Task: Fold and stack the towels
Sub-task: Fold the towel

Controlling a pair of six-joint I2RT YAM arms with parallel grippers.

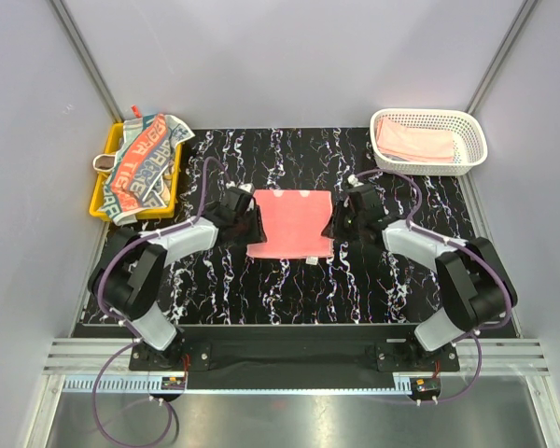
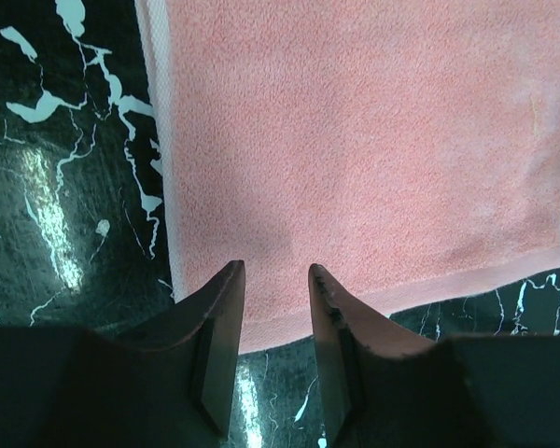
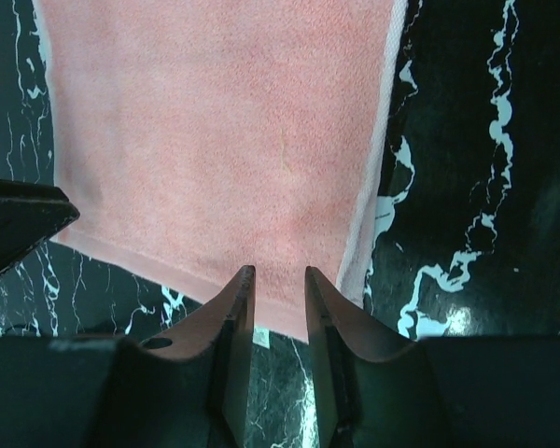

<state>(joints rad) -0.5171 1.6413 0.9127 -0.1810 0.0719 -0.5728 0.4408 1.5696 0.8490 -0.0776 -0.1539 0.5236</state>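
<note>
The robot's left gripper needs to next go to the pink towel's far corner (image 1: 258, 192) on the side toward the yellow tray and close there.
A plain pink towel (image 1: 289, 224) lies spread flat on the black marbled mat. My left gripper (image 1: 253, 222) is at its left edge and my right gripper (image 1: 333, 222) at its right edge. In the left wrist view the left gripper (image 2: 275, 271) stands open, its tips over the pink towel (image 2: 355, 140) near a corner, with the hem showing in the gap. In the right wrist view the right gripper (image 3: 278, 273) is also open, over the hem of the pink towel (image 3: 215, 121) near its corner. Neither pinches the cloth. A cream lettered towel (image 1: 145, 163) lies crumpled at the back left.
The lettered towel rests on a yellow tray (image 1: 101, 194) at the mat's back left corner. A white lattice basket (image 1: 476, 142) at the back right holds a folded pink cloth (image 1: 409, 142). Grey walls close in both sides and the back.
</note>
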